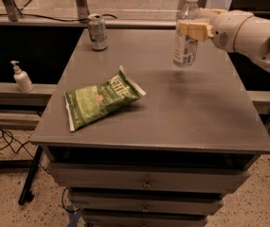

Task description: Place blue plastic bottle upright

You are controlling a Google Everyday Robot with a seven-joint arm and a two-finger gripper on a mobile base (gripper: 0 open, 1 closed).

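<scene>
My gripper will set the blue plastic bottle upright and let it go on the open grey table (180, 73) between the green chip bag and my arm.
The blue plastic bottle (185, 41) is clear and bluish with a white cap and a blue-and-white label. It stands upright at the back right of the grey table (196, 112), its base at or just above the top. My gripper (191, 30) reaches in from the right, its yellowish fingers (197, 30) shut around the bottle's upper body. The white arm runs off the right edge of the view.
A green chip bag (101, 98) lies at the table's left centre. A silver drinks can (97, 31) stands at the back left corner. A small white pump dispenser (22, 77) sits on a lower ledge to the left. Drawers sit below the tabletop, and cables lie on the floor at left.
</scene>
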